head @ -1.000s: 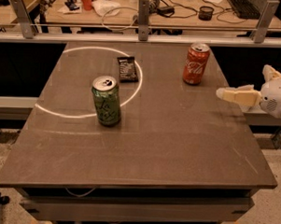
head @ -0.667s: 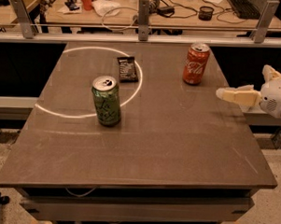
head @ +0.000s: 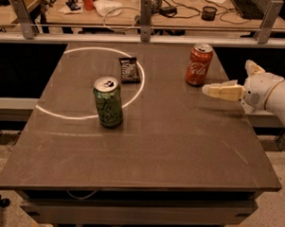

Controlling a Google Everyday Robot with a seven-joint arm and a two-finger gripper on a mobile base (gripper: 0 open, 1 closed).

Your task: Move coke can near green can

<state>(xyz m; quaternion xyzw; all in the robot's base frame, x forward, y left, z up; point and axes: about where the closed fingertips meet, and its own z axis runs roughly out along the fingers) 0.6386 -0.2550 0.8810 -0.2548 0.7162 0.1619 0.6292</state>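
Next, my gripper goes to the coke can's lower part [head: 196, 73], just below its white script, and closes there.
The coke can [head: 199, 65] is red with white script and stands upright at the far right of the table. The green can [head: 108, 102] stands upright left of the middle, on the white ring line. My gripper [head: 228, 77] is at the right edge of the table, just right of the coke can and slightly nearer, not touching it. It is open and empty: one cream finger [head: 221, 91] points left toward the can and the other [head: 253, 68] sits behind it.
A small black snack packet [head: 129, 69] lies flat inside the white ring [head: 62, 114] painted on the dark table [head: 169, 149]. A metal rail [head: 146, 37] runs behind the table, with a cluttered desk beyond it.
My gripper has moved a little to the left, closer to the coke can. The cans and the packet have not moved.
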